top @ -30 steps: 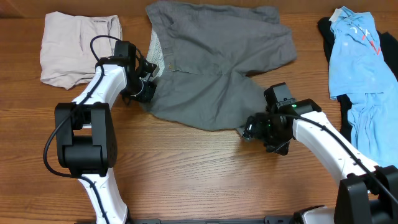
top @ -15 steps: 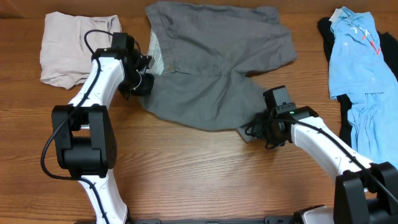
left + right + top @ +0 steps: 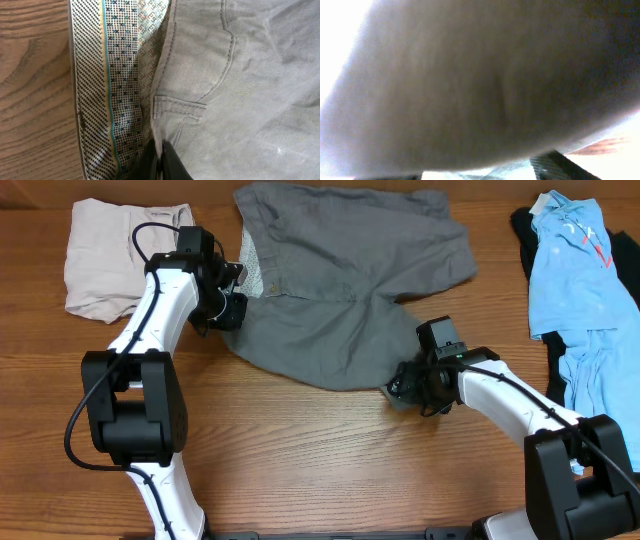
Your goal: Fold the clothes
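The grey shorts' near leg bunches around my right gripper; I need to flatten it and take its hem corner (image 3: 402, 402) before folding it over.
The grey shorts (image 3: 340, 290) lie spread across the far middle of the table, one of the clothes here. My left gripper (image 3: 231, 308) is at their left waistband. In the left wrist view the gripper (image 3: 161, 161) is shut on the waistband edge, between the patterned lining (image 3: 107, 85) and the grey outer cloth (image 3: 240, 90). My right gripper (image 3: 404, 388) sits at the near right leg hem. Grey fabric (image 3: 470, 85) fills the right wrist view, blurred and very close. Both dark fingers show at the bottom edge, so the open jaw gap is in view.
A folded beige garment (image 3: 120, 255) lies at the far left, just behind my left arm. Light blue clothes (image 3: 575, 270) over a black one (image 3: 520, 225) are piled at the right edge. Bare wooden table (image 3: 320, 460) runs along the near side.
My left gripper has drawn the waistband slightly away from me and to the left. My right gripper has edged left and farther in under the leg hem.
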